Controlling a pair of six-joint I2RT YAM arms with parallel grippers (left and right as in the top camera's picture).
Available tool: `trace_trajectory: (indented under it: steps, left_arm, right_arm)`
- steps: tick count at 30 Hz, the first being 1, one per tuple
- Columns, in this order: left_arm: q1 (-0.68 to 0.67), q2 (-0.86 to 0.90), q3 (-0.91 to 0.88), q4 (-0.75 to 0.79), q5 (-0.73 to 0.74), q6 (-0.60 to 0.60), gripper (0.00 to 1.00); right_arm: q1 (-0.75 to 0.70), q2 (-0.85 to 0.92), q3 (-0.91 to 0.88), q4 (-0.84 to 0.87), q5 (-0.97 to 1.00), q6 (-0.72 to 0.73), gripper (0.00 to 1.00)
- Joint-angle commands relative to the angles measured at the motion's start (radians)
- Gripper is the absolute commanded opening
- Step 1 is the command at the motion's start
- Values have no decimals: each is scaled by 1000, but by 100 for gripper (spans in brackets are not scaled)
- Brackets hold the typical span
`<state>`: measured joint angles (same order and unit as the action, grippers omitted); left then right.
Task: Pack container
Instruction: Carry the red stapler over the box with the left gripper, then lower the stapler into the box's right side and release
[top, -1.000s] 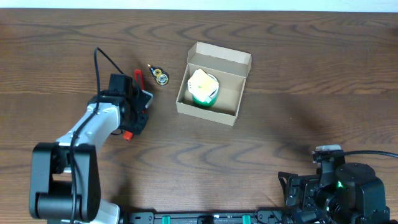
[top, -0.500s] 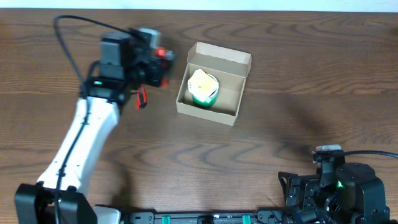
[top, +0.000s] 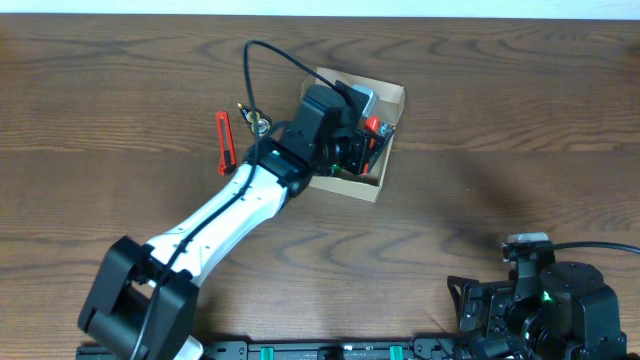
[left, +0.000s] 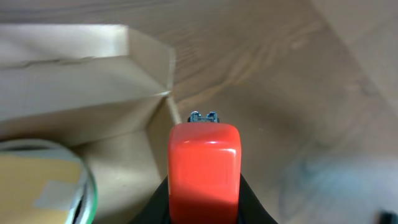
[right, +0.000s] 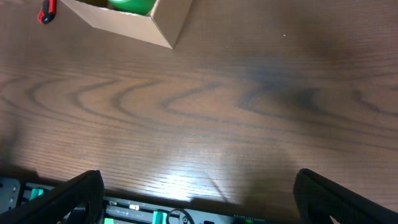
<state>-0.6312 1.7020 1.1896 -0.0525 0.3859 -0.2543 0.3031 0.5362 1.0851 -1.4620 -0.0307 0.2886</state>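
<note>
Next, my left gripper sets the red block-shaped object down in the tan cardboard box (top: 370, 164) (left: 142, 169) between the tape roll and the side of the box.
The tan cardboard box (top: 392, 96) stands open at the back middle of the table; it shows in the left part of the left wrist view (left: 74, 81). A green and yellow tape roll (left: 37, 183) lies inside it. My left gripper (top: 370, 132) hovers over the box's right half, shut on a red block-shaped object with a small metal tip (left: 203, 162). My right gripper (right: 199, 202) is open and empty, low at the table's front right, far from the box (right: 168, 22).
A red utility knife (top: 223, 143) lies on the table left of the box. A small yellow and metal object (top: 258, 123) lies just behind it. The right arm's base (top: 555, 295) sits at the front right edge.
My left arm has swung from the table's left side to over the box, carrying the red object. The red knife stays on the table. The right arm has not moved.
</note>
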Motion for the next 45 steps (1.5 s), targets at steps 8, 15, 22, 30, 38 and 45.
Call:
trace_trajectory:
  steps: [8,15,22,30,38,45]
  left_arm:
    - [-93,48,10,63,-322,-58,6]
    - [-129,74,10,64,-451,-101,6]
    - [-129,80,10,62,-453,-110,6]
    - [-129,88,10,74,-380,-109,6]
    - [-129,87,10,91,-359,-108,50]
    - [-129,68,11,122,-359,-77,53]
  right_arm:
    - [-12,-2,1,-1,-3,10,99]
    - [-12,-2,1,-1,-3,10,99]
    - [-12,-2,1,0,-3,10,99]
    - [-12,-2,1,0,-3,10,99]
    - [-12,-2,1,-1,-3,10,99]
    - [-12,-2,1,0,-3,10,99]
